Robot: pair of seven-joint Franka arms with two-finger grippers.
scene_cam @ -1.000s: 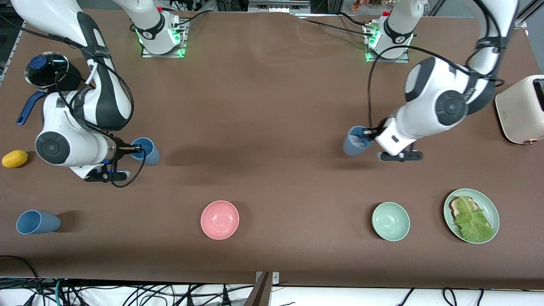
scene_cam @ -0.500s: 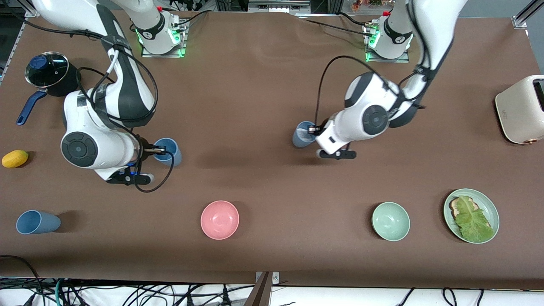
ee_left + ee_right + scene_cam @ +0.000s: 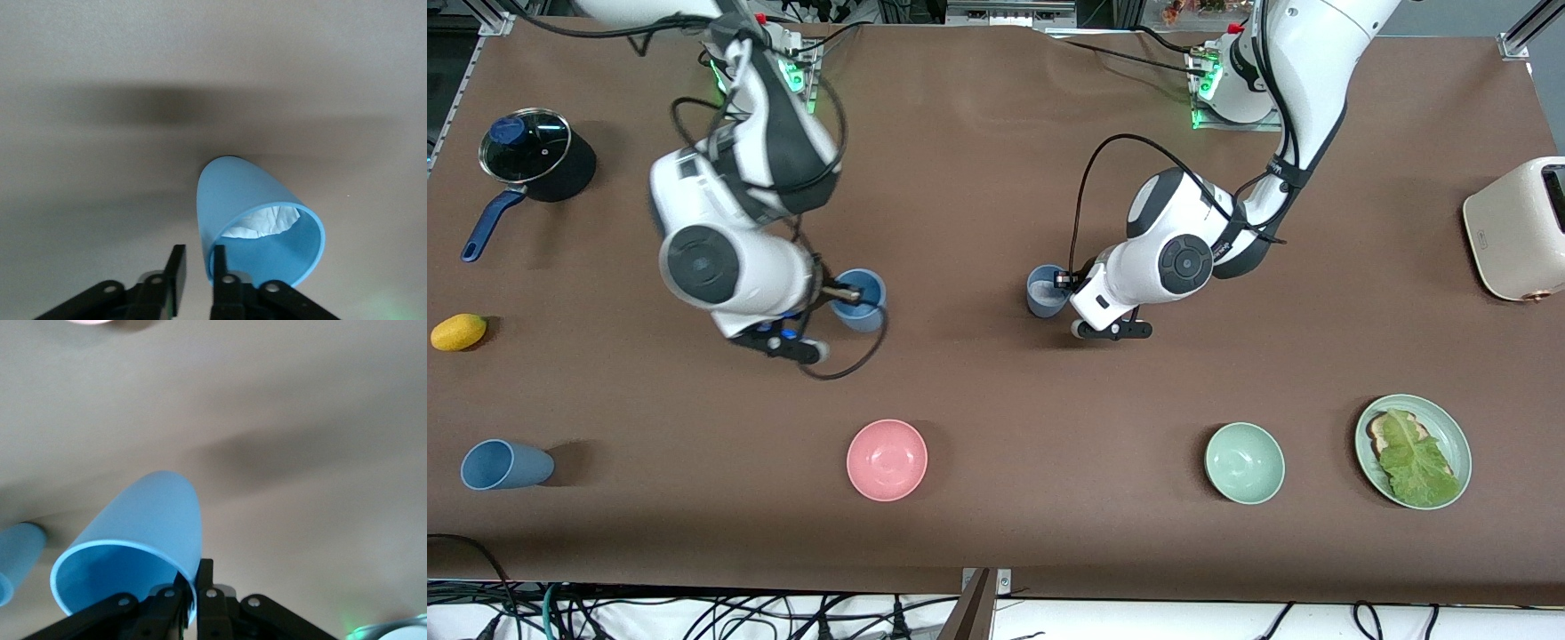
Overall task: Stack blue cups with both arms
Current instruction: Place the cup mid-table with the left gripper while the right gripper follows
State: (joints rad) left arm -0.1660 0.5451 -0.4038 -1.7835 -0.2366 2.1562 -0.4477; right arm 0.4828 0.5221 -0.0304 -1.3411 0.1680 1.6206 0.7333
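I should use my right gripper to release the brighter blue cup, now held tilted above the table, inside the duller grey-blue cup (image 3: 1048,284) (image 3: 7,582) near the middle of the table.
My right gripper (image 3: 845,292) is shut on the rim of the brighter blue cup (image 3: 861,300) and holds it tilted above the table, toward the right arm's end of the middle. In the right wrist view the cup (image 3: 147,513) hangs from my gripper (image 3: 195,570). The duller grey-blue cup (image 3: 1045,290) stands upright near the table's middle with white paper inside. My left gripper (image 3: 1060,281) is at its rim. In the left wrist view the cup (image 3: 247,193) has one finger inside it, and the other finger (image 3: 177,263) is a little off its wall.
A third blue cup (image 3: 503,464) lies on its side near the front edge at the right arm's end. A pink bowl (image 3: 887,460), a pale green bowl (image 3: 1244,462) and a plate of lettuce (image 3: 1449,427) line the front. A toaster (image 3: 1516,228), a pot (image 3: 529,156) and a lemon (image 3: 458,332) sit at the ends.
Both arms have carried their cups toward the table's middle. The right arm moved far with the brighter cup. The left arm moved well across and down and its cup now stands on the table.
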